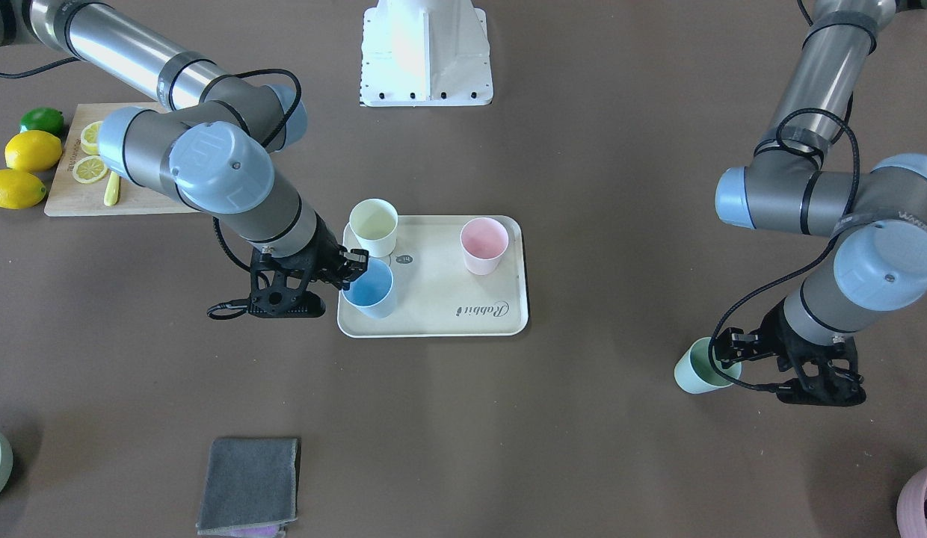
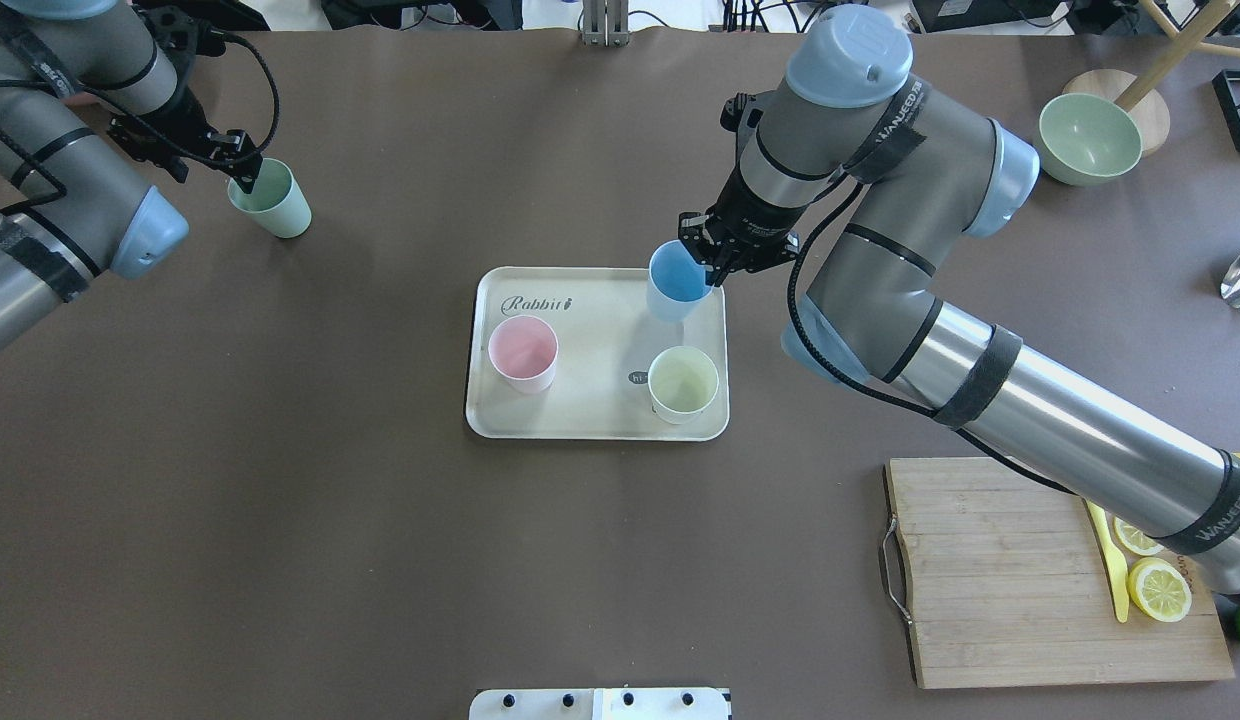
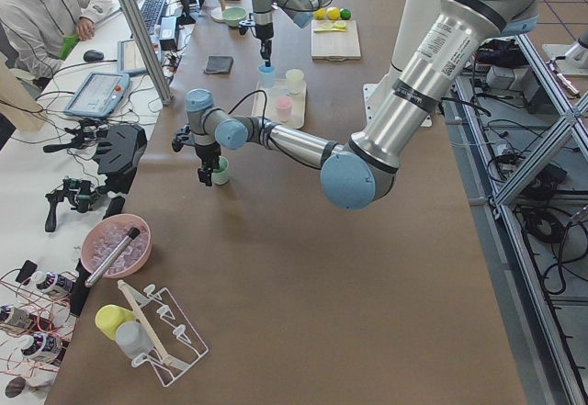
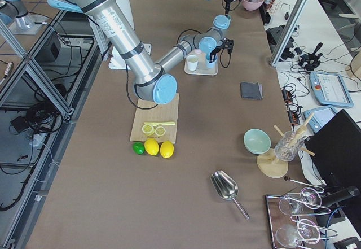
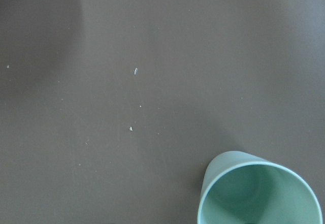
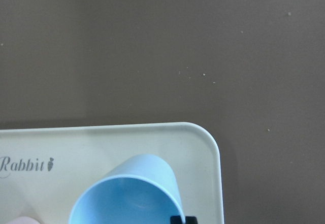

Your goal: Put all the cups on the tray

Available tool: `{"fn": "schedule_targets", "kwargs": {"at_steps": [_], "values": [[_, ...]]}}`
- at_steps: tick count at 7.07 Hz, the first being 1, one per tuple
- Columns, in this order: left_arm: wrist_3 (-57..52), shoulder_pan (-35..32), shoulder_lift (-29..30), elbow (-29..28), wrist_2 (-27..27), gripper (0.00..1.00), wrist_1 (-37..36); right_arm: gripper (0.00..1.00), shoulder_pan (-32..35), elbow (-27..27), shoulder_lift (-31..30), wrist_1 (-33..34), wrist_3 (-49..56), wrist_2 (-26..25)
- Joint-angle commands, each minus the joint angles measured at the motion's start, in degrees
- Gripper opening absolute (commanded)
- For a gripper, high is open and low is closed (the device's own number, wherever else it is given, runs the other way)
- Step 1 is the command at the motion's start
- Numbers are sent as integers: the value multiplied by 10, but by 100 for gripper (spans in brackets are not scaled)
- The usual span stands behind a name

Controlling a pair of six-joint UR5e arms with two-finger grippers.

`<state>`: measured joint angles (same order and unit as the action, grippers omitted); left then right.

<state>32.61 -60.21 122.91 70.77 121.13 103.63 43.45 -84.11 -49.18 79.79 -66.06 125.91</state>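
Observation:
Next, I let go of the mint green cup with my left gripper on the "Rabbit" script of the beige tray point(image 1: 485, 314). The mint green cup is still on the table.
The beige tray point(image 1: 433, 314) lies mid-table with "Rabbit" script. The pale yellow cup point(image 1: 374, 228) and the pink cup point(image 1: 484, 245) stand on it. My right gripper point(image 1: 353, 265) is shut on the rim of the light blue cup point(image 1: 368, 288) at the tray's corner. In the right wrist view the blue cup point(image 6: 127, 198) is over the tray point(image 6: 203, 142); I cannot tell if it touches. The mint green cup point(image 1: 699, 366) stands on the table away from the tray. My left gripper point(image 1: 725, 350) is at its rim and looks open. The left wrist view shows that cup point(image 5: 259, 193) but no fingers.
A wooden cutting board point(image 1: 75, 202) with lemon slices and a yellow knife lies beside whole lemons point(image 1: 31, 151) and a lime. A grey cloth point(image 1: 248, 486), a pale green bowl point(image 2: 1088, 138) and a mauve pot point(image 1: 919, 501) sit near the table edges.

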Motion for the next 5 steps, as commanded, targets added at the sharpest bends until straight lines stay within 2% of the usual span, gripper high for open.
{"fn": "schedule_targets", "kwargs": {"at_steps": [1, 2, 5], "values": [[15, 15, -1, -8, 15, 0, 13, 7, -9, -19, 0, 23, -3, -11], [22, 15, 1, -4, 30, 0, 12, 99, -9, -45, -6, 39, 1, -10], [97, 17, 37, 23, 67, 0, 10, 100, 22, -113, -9, 119, 28, -1]]}}
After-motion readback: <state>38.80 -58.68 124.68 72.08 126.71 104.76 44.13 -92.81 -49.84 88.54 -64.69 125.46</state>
